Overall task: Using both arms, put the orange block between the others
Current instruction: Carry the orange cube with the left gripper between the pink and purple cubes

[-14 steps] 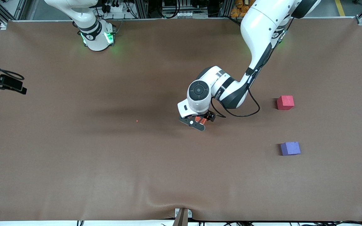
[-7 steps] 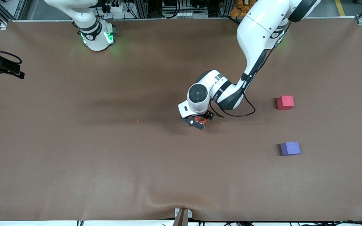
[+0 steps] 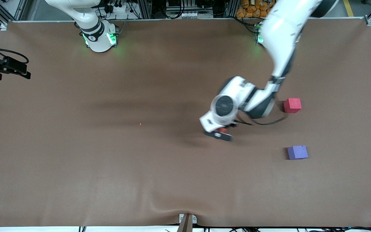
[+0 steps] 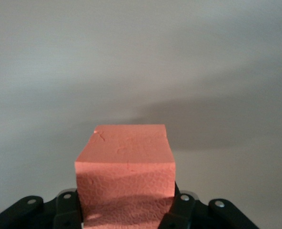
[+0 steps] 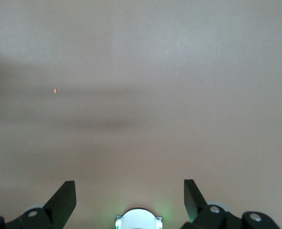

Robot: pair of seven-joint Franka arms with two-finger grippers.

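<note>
Next, my left gripper puts the orange block down in the gap [image 3: 294, 129] between the red-pink cube and the purple-blue cube.
The orange block [image 4: 125, 176] fills the left wrist view, and my left gripper [image 4: 125, 209] is shut on it, one black finger on each side. In the front view the left gripper [image 3: 219, 133] hangs over the middle of the table, and only a sliver of the orange block [image 3: 223, 130] shows under the wrist. The red-pink cube [image 3: 292, 105] and the purple-blue cube [image 3: 297, 152] sit toward the left arm's end, the purple-blue one nearer the camera. My right gripper [image 5: 130, 188] is open and empty over bare table at the right arm's end.
The brown mat [image 3: 108, 167] covers the whole table. A tiny orange crumb [image 3: 140, 124] lies on it mid-table. The right arm's green-lit base [image 3: 99, 38] stands at the table's top edge. A gap about one cube wide or more separates the two cubes.
The left gripper shut on the orange block and swung with it toward the left arm's end, closer to the two cubes. The right arm's hand shifted slightly at the table's edge.
</note>
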